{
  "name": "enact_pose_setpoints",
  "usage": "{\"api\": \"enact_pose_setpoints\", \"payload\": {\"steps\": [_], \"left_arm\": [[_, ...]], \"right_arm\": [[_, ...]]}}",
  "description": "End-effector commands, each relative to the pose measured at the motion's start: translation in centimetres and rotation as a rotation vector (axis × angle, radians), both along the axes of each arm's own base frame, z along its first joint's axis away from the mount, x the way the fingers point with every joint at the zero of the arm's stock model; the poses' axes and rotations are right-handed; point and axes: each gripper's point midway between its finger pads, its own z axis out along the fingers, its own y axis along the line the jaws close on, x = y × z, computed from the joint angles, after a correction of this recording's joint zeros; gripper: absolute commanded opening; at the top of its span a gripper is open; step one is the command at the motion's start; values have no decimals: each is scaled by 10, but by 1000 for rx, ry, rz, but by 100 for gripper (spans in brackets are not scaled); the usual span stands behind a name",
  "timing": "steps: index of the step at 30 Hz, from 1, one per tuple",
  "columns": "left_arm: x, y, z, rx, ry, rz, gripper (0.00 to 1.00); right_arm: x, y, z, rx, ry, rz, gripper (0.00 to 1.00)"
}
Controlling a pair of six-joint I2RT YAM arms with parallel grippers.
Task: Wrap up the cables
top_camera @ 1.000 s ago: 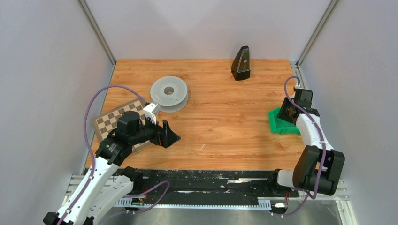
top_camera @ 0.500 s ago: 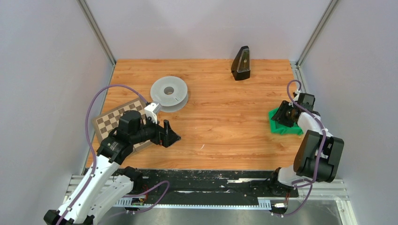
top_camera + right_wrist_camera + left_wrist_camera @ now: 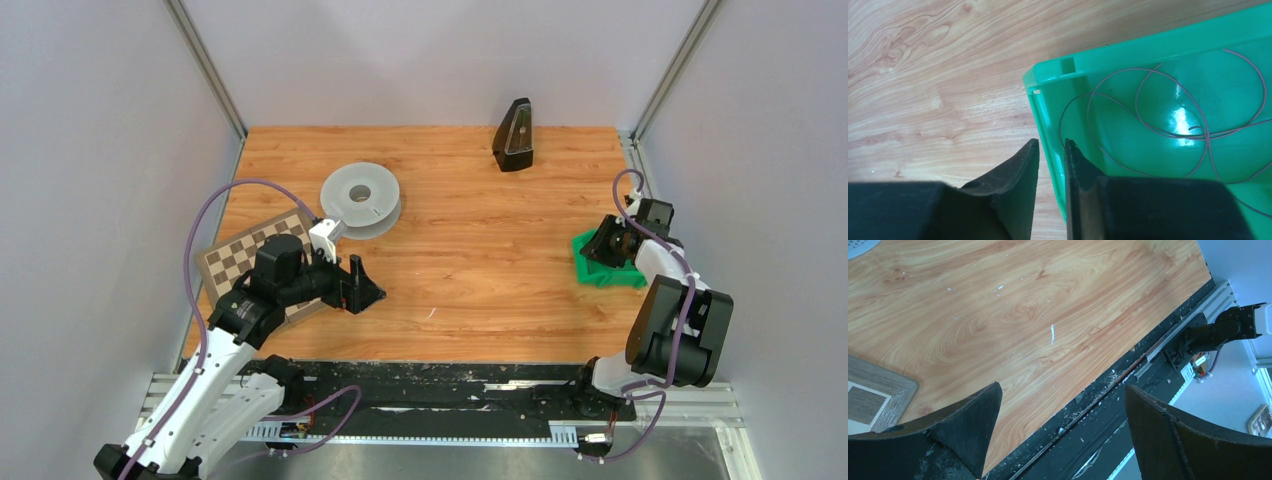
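Observation:
Next, my right gripper opens and pinches the cable's nearest loop [image 3: 1061,125] before lifting, because its fingers are on both sides of the green tray's side beside the cable.
A thin reddish cable [image 3: 1205,135] lies in loose loops inside a green tray [image 3: 1148,55] at the table's right edge [image 3: 603,274]. My right gripper [image 3: 1052,142] straddles the tray's left wall, one finger outside and one inside, jaws closed on the wall; it also shows in the top view [image 3: 603,248]. A translucent grey spool [image 3: 361,198] stands at the left rear. My left gripper [image 3: 368,290] is open and empty, hovering over bare wood near the table's front edge [image 3: 1063,387].
A checkerboard [image 3: 235,255] lies on the left under my left arm; its corner shows in the left wrist view [image 3: 878,390]. A black wedge-shaped object [image 3: 515,135] stands at the rear. The black rail [image 3: 1128,405] runs along the table's front edge.
My right arm folded down and its gripper came down onto the green tray's wall. My left arm barely shifted.

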Motion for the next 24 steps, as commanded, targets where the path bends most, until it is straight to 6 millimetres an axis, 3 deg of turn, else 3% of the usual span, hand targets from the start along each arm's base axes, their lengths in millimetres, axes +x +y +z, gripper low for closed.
{"api": "enact_pose_setpoints", "payload": {"steps": [1, 10, 16, 24], "left_arm": [[4, -1, 8, -15, -28, 3, 100], [5, -1, 6, -8, -21, 8, 100], [5, -1, 6, -8, -20, 8, 100], [5, -1, 5, -7, -18, 8, 100]], "right_arm": [[7, -4, 7, -2, -57, 7, 21], [6, -8, 11, -12, -66, -7, 0], [5, -11, 17, -21, -79, -27, 0], [9, -16, 40, -45, -134, -55, 0]]}}
